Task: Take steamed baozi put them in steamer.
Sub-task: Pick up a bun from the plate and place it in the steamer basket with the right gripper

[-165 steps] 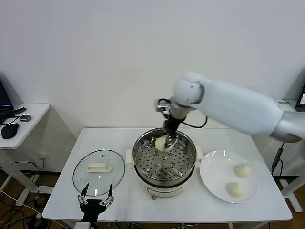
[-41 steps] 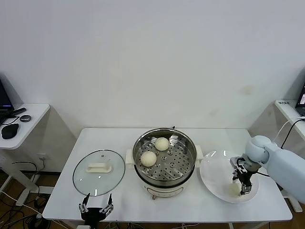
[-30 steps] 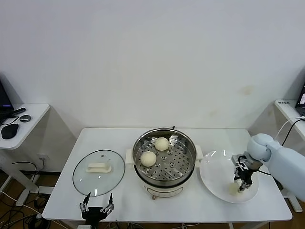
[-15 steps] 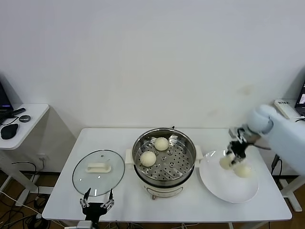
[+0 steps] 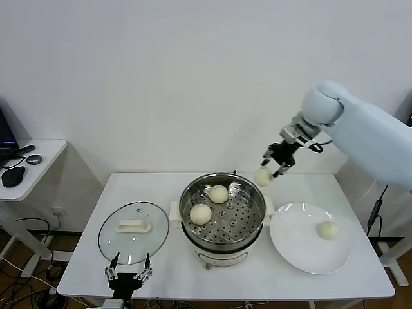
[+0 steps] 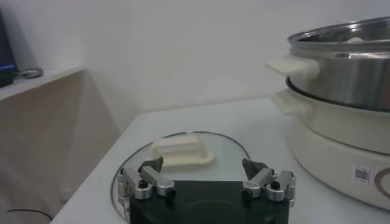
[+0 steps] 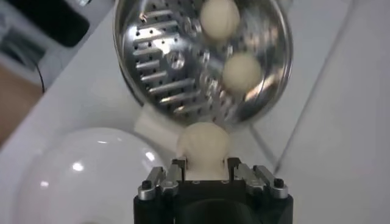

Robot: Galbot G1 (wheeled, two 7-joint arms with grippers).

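Observation:
Next, my right gripper lets go of the baozi on the bare front part of the steamer's tray (image 5: 224, 233) (image 7: 158, 33), closer to me than both others.
The steel steamer (image 5: 222, 209) stands mid-table with two cream baozi on its perforated tray, one at the back (image 5: 219, 194) and one at the left (image 5: 200, 214). My right gripper (image 5: 271, 168) is shut on a third baozi (image 5: 263, 177) and holds it in the air above the steamer's back right rim. In the right wrist view the held baozi (image 7: 203, 146) sits between the fingers, with the steamer (image 7: 201, 61) and its two baozi beyond. A fourth baozi (image 5: 328, 230) lies on the white plate (image 5: 302, 248). My left gripper (image 5: 128, 273) is open and empty at the table's front left edge.
The glass lid (image 5: 133, 231) with a white handle lies flat left of the steamer, just beyond my left gripper (image 6: 207, 181). A side desk (image 5: 26, 161) with a mouse stands at far left. The wall is close behind the table.
My right gripper closed on a baozi on the plate, lifted it and carried it left and back toward the steamer. One baozi stays on the plate. The left arm barely moved.

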